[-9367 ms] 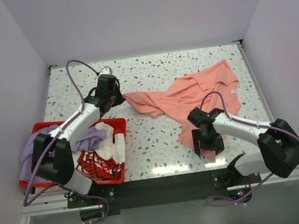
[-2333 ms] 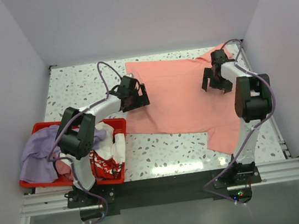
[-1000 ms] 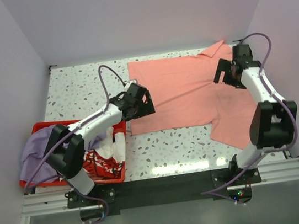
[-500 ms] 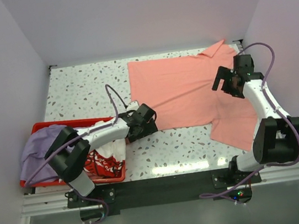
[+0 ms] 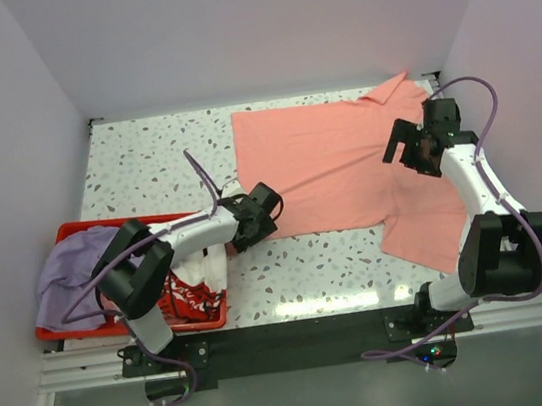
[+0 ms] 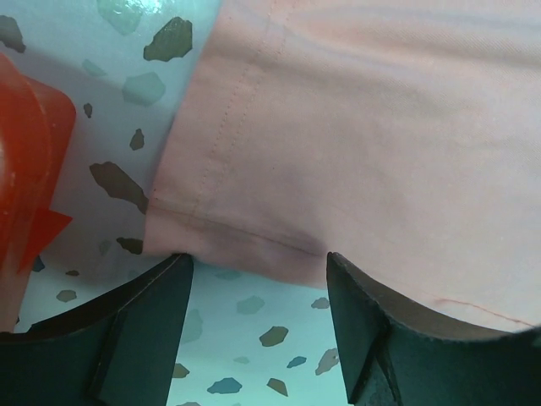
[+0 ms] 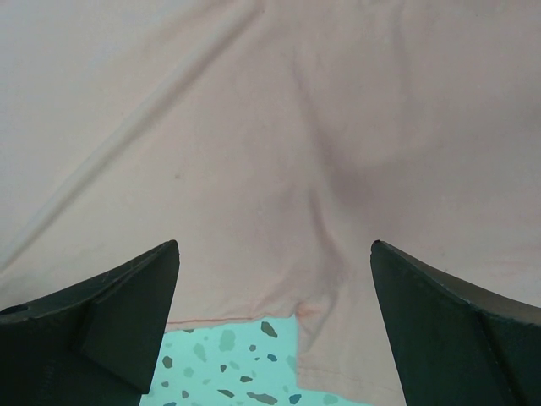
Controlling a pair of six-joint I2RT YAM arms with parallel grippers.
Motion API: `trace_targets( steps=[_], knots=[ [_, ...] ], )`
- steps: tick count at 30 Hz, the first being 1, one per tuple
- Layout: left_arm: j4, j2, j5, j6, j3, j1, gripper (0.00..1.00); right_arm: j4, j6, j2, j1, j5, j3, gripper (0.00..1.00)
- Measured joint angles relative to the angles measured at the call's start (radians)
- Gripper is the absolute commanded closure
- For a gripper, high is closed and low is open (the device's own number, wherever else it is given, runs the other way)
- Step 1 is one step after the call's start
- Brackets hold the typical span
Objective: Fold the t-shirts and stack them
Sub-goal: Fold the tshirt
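Next, I bring my right gripper over to the salmon-pink t-shirt's near sleeve and then close it on the middle of the sleeve's cuff [image 5: 425, 263].
The salmon-pink t-shirt [image 5: 336, 163] lies spread flat across the far right of the table. My left gripper [image 5: 264, 210] sits low at its near-left hem corner [image 6: 169, 228]. Its jaws are open, the tips touching the hem edge on both sides with bare table between them [image 6: 258, 288]. My right gripper [image 5: 412, 155] hovers wide open over the shirt's right side, above the armpit seam [image 7: 304, 309], and holds nothing. The lavender t-shirt [image 5: 67, 272] and the white t-shirt with red print [image 5: 188, 293] lie crumpled in the crate.
The red plastic crate [image 5: 208, 224] stands at the near left, and its rim [image 6: 25, 169] is close to my left gripper. The shirt's near-right sleeve [image 5: 437, 235] reaches toward the table's front edge. Walls close in the table on three sides.
My left gripper came down from over the shirt's left edge to the near-left hem corner, and its jaws have opened. My right gripper moved up and farther back over the shirt and opened wide.
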Motion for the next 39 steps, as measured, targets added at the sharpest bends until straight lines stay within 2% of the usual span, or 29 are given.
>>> trace_targets(
  steps=[10,13,14,16,17,27,36,39],
  knots=[
    [-0.027,0.035,-0.035,-0.013,0.033,0.023,0.49,0.002,0.000,0.000,0.000,-0.001,0.000,0.01],
    [-0.027,0.044,-0.039,-0.011,0.042,0.030,0.59,0.001,0.000,0.000,0.002,0.000,0.000,0.01],
    [-0.027,0.046,-0.042,-0.010,0.043,0.031,0.69,0.001,0.000,0.000,0.005,0.002,0.000,0.01],
    [-0.027,0.050,-0.044,-0.009,0.045,0.033,0.81,0.001,0.000,0.000,0.013,0.007,-0.001,0.01],
    [-0.026,0.051,-0.045,-0.006,0.046,0.034,1.00,0.001,0.000,0.000,0.020,0.008,-0.002,0.01],
    [-0.032,0.063,-0.046,0.035,0.069,0.035,1.00,-0.031,0.002,-0.021,0.173,0.106,-0.040,0.01],
    [-0.039,0.051,-0.060,0.076,0.084,0.042,1.00,-0.161,0.122,-0.283,0.175,0.201,-0.220,0.01],
    [-0.038,0.034,-0.060,0.087,0.084,0.042,1.00,-0.220,0.184,-0.392,0.126,0.232,-0.323,0.01]
  ],
)
